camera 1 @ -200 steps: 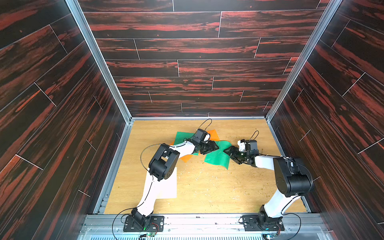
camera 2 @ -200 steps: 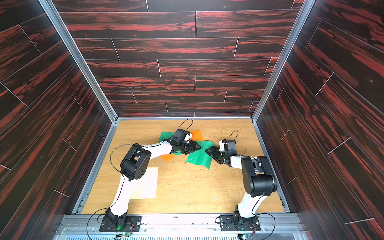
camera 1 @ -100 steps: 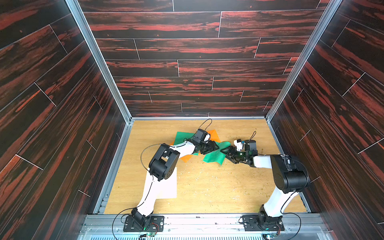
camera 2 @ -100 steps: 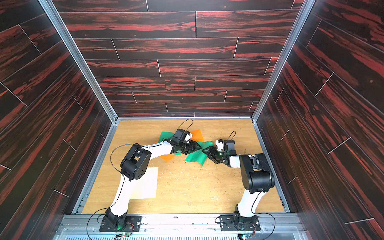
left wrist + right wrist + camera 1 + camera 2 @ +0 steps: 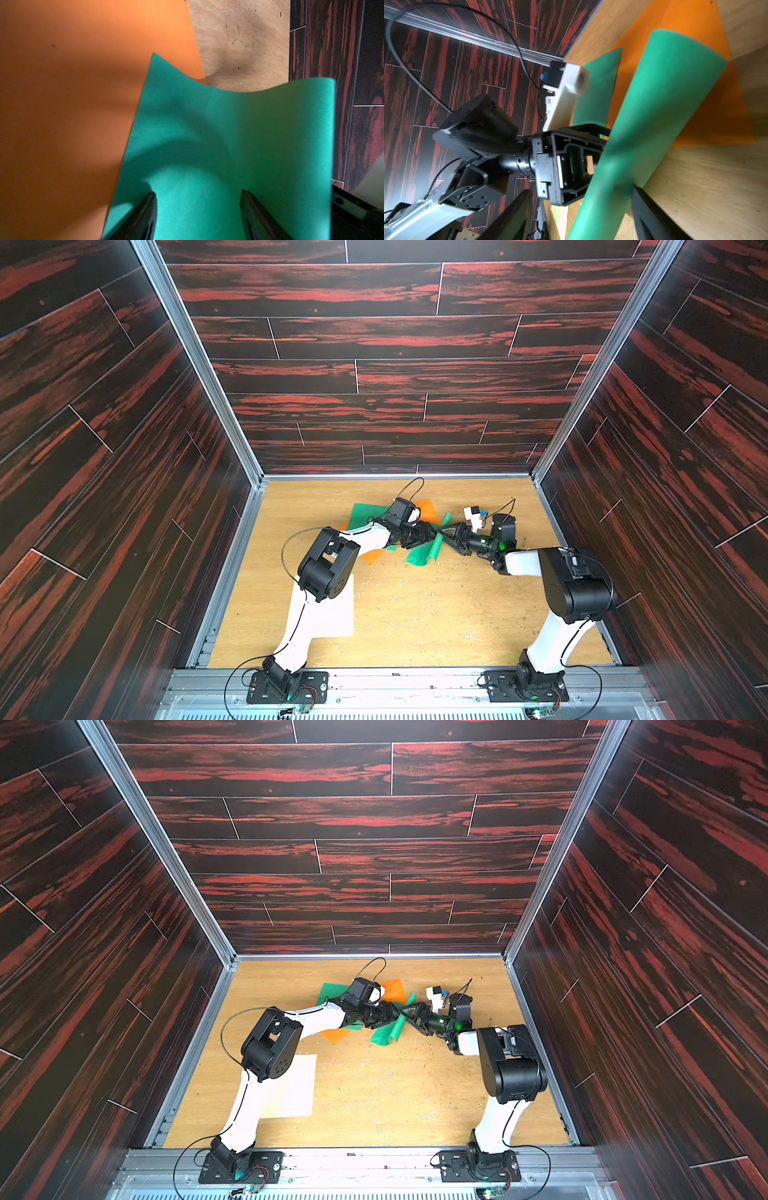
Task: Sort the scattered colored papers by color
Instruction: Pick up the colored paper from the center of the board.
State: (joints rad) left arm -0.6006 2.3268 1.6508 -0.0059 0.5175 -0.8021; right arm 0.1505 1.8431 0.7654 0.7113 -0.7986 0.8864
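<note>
My right gripper grips the curled green paper next at the middle of its side edge point(image 5: 441, 541) point(image 5: 640, 185), the one facing this gripper.
A bright green paper point(image 5: 427, 551) point(image 5: 390, 1032) stands buckled into an upright curl between my two grippers in both top views. My left gripper point(image 5: 431, 533) point(image 5: 199, 196) is open, its fingers spread against this green paper point(image 5: 228, 135). My right gripper point(image 5: 445, 537) point(image 5: 581, 209) faces it, open wide, and the curled green paper point(image 5: 650, 116) runs between its fingers, touching one. A second green paper point(image 5: 368, 514) lies flat behind the left wrist. One orange paper point(image 5: 428, 508) lies behind the curl, another point(image 5: 372, 556) under the left forearm. A cream-white paper point(image 5: 332, 614) lies near the left arm's base.
The wooden tabletop point(image 5: 436, 614) is speckled with small crumbs in front of the grippers. Dark wood-pattern walls point(image 5: 374, 364) close in the back and both sides. The left gripper's body point(image 5: 566, 162) sits close in front of the right wrist camera.
My right gripper has moved left toward the left gripper, pushing the flat green paper so that it buckled up into a curl. The left arm has stayed in place.
</note>
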